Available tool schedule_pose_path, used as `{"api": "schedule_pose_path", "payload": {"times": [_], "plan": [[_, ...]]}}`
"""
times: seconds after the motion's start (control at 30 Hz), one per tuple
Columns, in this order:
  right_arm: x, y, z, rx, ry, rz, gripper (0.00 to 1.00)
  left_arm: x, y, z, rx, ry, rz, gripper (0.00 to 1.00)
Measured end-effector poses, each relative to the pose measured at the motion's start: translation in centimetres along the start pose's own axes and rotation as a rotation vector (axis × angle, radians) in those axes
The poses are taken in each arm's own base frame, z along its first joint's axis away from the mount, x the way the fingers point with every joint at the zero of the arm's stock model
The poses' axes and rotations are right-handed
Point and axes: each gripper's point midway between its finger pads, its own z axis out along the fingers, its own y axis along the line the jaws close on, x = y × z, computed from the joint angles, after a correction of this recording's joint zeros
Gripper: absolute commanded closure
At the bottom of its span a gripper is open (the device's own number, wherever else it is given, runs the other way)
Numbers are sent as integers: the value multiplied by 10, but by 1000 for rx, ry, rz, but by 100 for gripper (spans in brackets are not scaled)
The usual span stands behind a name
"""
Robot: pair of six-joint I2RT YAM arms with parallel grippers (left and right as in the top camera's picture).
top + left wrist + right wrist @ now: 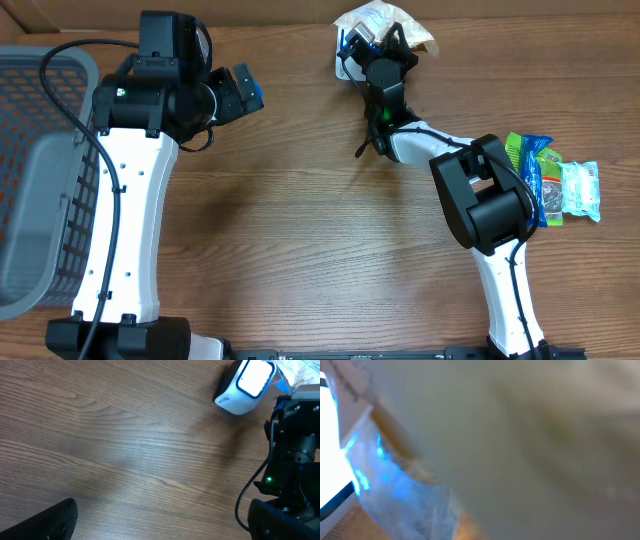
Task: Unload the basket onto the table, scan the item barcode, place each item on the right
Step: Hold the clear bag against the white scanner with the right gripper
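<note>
My right gripper has the item to set down. Next, I release it on top of the light blue snack pack (581,178), beside the green one.
The item (402,22) is a crinkly clear and white bag at the table's far edge, and my right gripper (373,42) is shut on it. It hangs just over the white barcode scanner (345,66). Seen from the left wrist, the scanner (244,386) has a brightly lit window, with the bag (300,370) at its upper right. The right wrist view is filled by the blurred bag (520,435), and the scanner's white and blue glow (330,450) shows at the left. My left gripper (248,90) hangs open and empty over bare wood (162,525).
A grey mesh basket (40,170) stands at the table's left edge. Green, blue and clear snack packs (560,185) lie by the right arm's elbow. A black cable (250,490) runs along the right arm.
</note>
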Motion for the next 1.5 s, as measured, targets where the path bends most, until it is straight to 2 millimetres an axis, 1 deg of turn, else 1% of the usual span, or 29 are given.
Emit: {"api": "schedule_pose_path", "payload": {"times": [0.1, 0.27, 0.33, 0.43, 0.5, 0.53, 0.6, 0.67, 0.73, 0.77, 0.83, 0.9, 0.97, 1.03, 1.17, 1.3, 1.33, 1.4, 1.47, 1.5], "plan": [[-3, -6, -3, 36, 10, 16, 96, 0, 0, 0, 0, 0, 0, 0], [-6, -7, -13, 61, 49, 20, 96, 0, 0, 0, 0, 0, 0, 0], [-13, -15, -19, 82, 61, 30, 96, 0, 0, 0, 0, 0, 0, 0], [-27, -40, -31, 134, 82, 70, 96, 0, 0, 0, 0, 0, 0, 0], [-37, -64, -45, 188, 117, 110, 96, 0, 0, 0, 0, 0, 0, 0], [-42, -77, -55, 221, 143, 138, 96, 0, 0, 0, 0, 0, 0, 0], [-47, -91, -71, 261, 188, 171, 96, 0, 0, 0, 0, 0, 0, 0], [-50, -95, -90, 279, 249, 166, 96, 0, 0, 0, 0, 0, 0, 0], [-51, -84, -106, 264, 308, 102, 96, 0, 0, 0, 0, 0, 0, 0], [-51, -75, -114, 246, 333, 50, 96, 0, 0, 0, 0, 0, 0, 0], [-52, -60, -127, 212, 359, -39, 96, 0, 0, 0, 0, 0, 0, 0], [-54, -48, -137, 186, 364, -88, 96, 0, 0, 0, 0, 0, 0, 0], [-54, -38, -143, 160, 362, -119, 96, 0, 0, 0, 0, 0, 0, 0], [-51, -21, -149, 105, 354, -177, 96, 0, 0, 0, 0, 0, 0, 0], [-37, 12, -159, -23, 345, -256, 96, 0, 0, 0, 0, 0, 0, 0], [-23, 47, -176, -186, 342, -261, 96, 0, 0, 0, 0, -1, 0, 0], [-19, 58, -183, -242, 347, -252, 96, 0, 0, 0, 0, 0, 0, 0], [-14, 73, -195, -330, 357, -208, 96, 0, 0, 0, 0, 0, 0, 0], [-14, 79, -208, -410, 369, -136, 96, 0, 0, 0, 0, 0, 0, 0], [-15, 78, -210, -429, 371, -113, 96, 0, 0, 0, 0, 0, 0, 0]]}}
